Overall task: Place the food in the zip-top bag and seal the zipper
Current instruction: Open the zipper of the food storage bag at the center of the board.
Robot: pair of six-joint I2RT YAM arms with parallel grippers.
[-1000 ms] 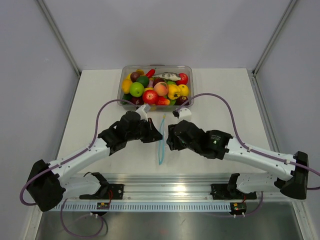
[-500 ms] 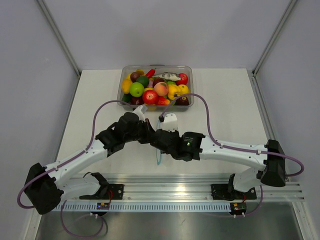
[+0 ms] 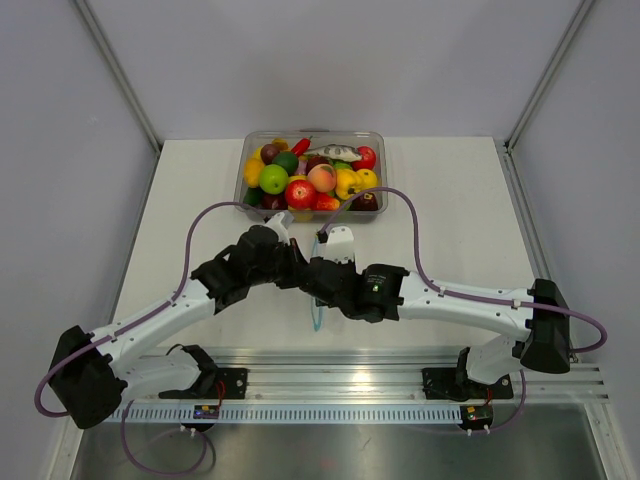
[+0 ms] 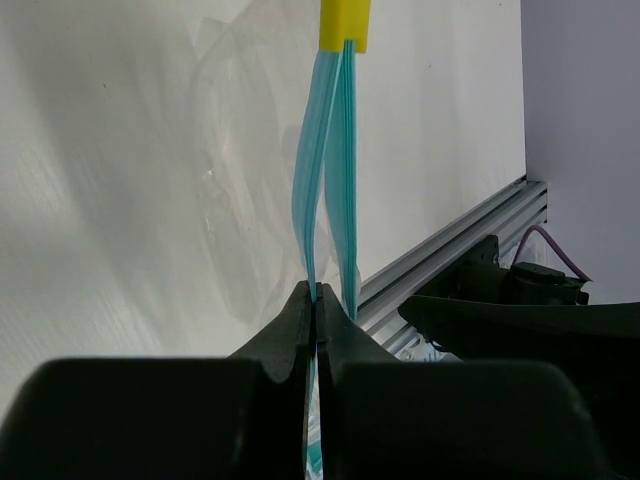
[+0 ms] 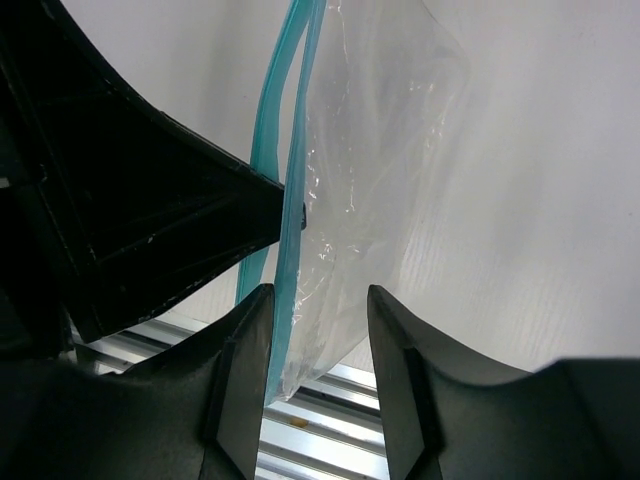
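I can see the bag's loose teal strip running along a finger of my open right gripper, so next I centre and pinch that teal strip alone point(image 5: 288, 265) before pulling the bag open.
The food, with a green apple point(image 3: 273, 179) and a red round fruit point(image 3: 300, 193) among it, lies in a clear tub at the table's far side. The zip-top bag point(image 5: 370, 170) hangs upright at mid-table between both grippers. My left gripper point(image 4: 315, 292) is shut on one strip of the teal zipper point(image 4: 318, 150); the other strip bows away, and both meet at a yellow end tab point(image 4: 346, 25). My right gripper point(image 5: 320, 310) is open, straddling the bag's lower corner, with the zipper point(image 5: 290, 200) beside its left finger point(image 5: 245, 340). In the top view only the bag's teal edge point(image 3: 316, 318) shows below the grippers.
The clear rigid tub point(image 3: 378, 140) stands at the back centre, piled with several toy fruits and vegetables. An aluminium rail point(image 3: 340, 360) runs along the near table edge. Purple cables point(image 3: 420, 225) loop over both arms. The left gripper's black finger point(image 5: 150, 210) fills the right wrist view's left side.
The right arm swung left from beside the bag until its jaws straddled the bag's edge, and they have stayed open. The left gripper kept its hold and barely moved.
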